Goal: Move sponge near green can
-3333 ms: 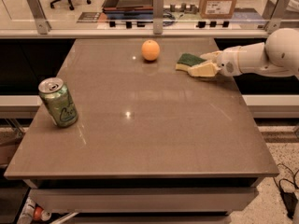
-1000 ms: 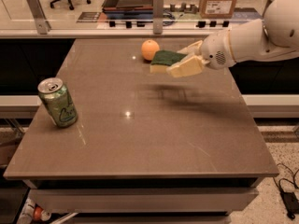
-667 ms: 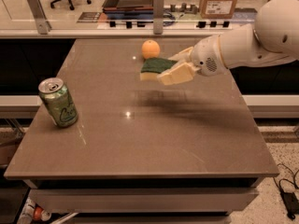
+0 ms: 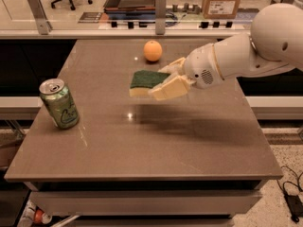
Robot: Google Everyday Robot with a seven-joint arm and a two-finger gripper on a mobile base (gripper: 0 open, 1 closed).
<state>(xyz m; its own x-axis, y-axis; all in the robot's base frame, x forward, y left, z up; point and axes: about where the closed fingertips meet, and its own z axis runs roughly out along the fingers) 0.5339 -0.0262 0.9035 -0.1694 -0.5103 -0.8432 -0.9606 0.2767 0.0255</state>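
The sponge will go down from my gripper onto the brown table (image 4: 118,114) between the green can and the middle of the table.
The sponge (image 4: 146,82), dark green on top with pale yellow foam below, hangs in the air over the middle of the table, held by my gripper (image 4: 165,82). The cream fingers (image 4: 171,88) are shut on its right end. The white arm reaches in from the right. The green can (image 4: 59,103) stands upright near the table's left edge, well to the left of the sponge and a little nearer to the front.
An orange (image 4: 153,50) sits on the brown table (image 4: 142,141) behind the sponge. Behind the table runs a rail with posts, a cardboard box (image 4: 222,1) and a tray. Cables lie on the floor at the right.
My gripper has lifted the sponge off the table's back right and carried it left and forward, over the middle. The can and the orange have not moved.
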